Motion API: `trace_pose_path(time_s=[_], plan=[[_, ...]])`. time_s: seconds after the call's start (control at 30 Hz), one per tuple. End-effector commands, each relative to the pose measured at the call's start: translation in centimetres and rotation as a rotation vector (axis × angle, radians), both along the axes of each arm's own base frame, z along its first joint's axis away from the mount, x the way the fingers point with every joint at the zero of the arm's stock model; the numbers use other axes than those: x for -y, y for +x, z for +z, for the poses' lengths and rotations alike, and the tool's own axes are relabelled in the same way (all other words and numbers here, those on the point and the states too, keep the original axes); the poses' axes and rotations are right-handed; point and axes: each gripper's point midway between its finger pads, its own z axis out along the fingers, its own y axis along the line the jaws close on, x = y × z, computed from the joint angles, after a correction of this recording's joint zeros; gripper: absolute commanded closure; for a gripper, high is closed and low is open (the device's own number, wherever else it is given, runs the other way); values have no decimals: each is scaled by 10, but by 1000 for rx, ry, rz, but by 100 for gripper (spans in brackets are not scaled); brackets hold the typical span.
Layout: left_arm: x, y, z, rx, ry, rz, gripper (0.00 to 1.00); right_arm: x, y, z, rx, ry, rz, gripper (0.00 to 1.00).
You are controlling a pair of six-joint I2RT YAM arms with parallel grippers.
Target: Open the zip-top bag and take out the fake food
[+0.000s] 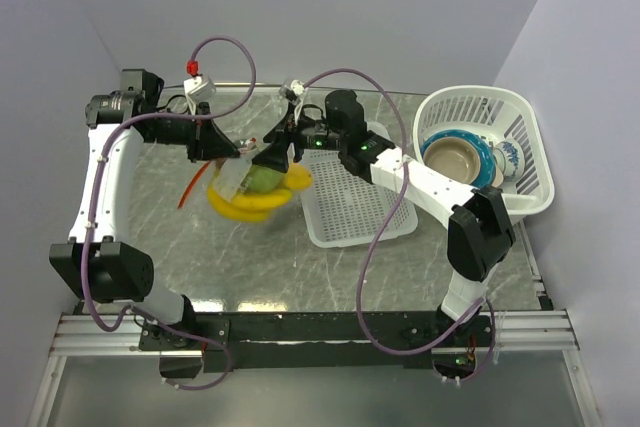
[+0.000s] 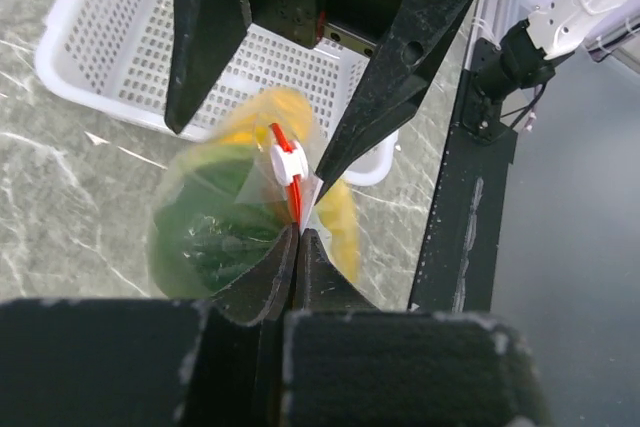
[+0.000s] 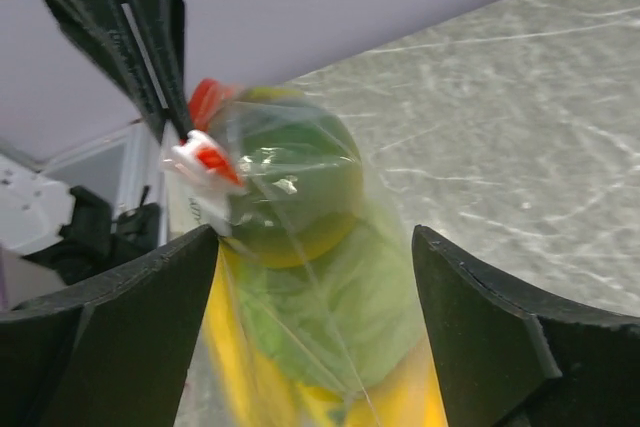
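The robot's left gripper is pinching the bag's zip short of the white slider, so it should open and grip the zip (image 2: 292, 184) right up against the slider.
The zip-top bag (image 1: 236, 183) hangs above the table, pinched at its orange-red zip strip (image 2: 294, 192) by my left gripper (image 2: 298, 237), which is shut on it. A white slider (image 3: 197, 157) sits on the strip just beyond the left fingertips. Inside the bag are fake food pieces: a yellow banana bunch (image 1: 252, 210) and a green leafy ball (image 3: 335, 332). My right gripper (image 3: 315, 282) is open and straddles the bag's body, with one finger (image 3: 130, 317) close to the slider side. In the top view the right gripper (image 1: 270, 169) reaches in from the right.
A flat white slotted basket (image 1: 352, 212) lies right of the bag. A rounded white basket (image 1: 530, 162) at the far right holds a tan bowl (image 1: 455, 157) in a blue one. Cables loop over both arms.
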Motion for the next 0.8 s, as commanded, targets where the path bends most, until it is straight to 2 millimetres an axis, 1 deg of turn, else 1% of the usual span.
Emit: trace_pose_path(time_s=[0.0,0.03,0.13,0.17,0.23,0.27,0.3,0.33,0.37,0.4,0.43,0.47,0.53,0.57,0.67,0.77], plan=[[12,-22,16,-8,-62,-50,99,-4,-13,33,28,91,90,19],[11,-22,16,-5,-61,-48,99,-4,-13,34,27,93,95,20],[11,-22,15,-7,-56,-46,99,-4,-16,32,-3,82,112,29],[11,-21,16,-5,-56,-45,99,-4,-19,29,-20,77,128,33],[11,-20,16,-8,-58,-46,99,-5,-21,26,-36,76,139,39],[11,-19,16,-15,-60,-45,99,-6,-23,23,-61,72,147,47],[12,-19,17,-16,-66,-46,99,-6,-22,20,-73,69,143,51],[12,-18,18,-19,-68,-47,96,-6,-22,18,-84,66,143,55],[12,-18,19,-19,-70,-45,89,-7,-20,16,-95,64,134,64],[12,-17,21,-17,-71,-44,81,-7,-20,15,-98,63,131,69],[12,-17,20,-16,-66,-42,54,-7,-19,12,-108,59,126,81],[11,-16,19,-17,-62,-40,42,-5,-19,15,-108,65,118,87],[9,-13,15,-14,-38,-24,29,-3,-16,19,-105,75,83,99],[8,-12,12,-19,-29,-14,27,-3,-16,20,-101,79,76,100],[4,-6,-3,-12,11,11,25,-1,-16,26,-93,85,64,100],[-2,1,-26,-27,63,44,25,1,-14,26,-93,78,47,100]])
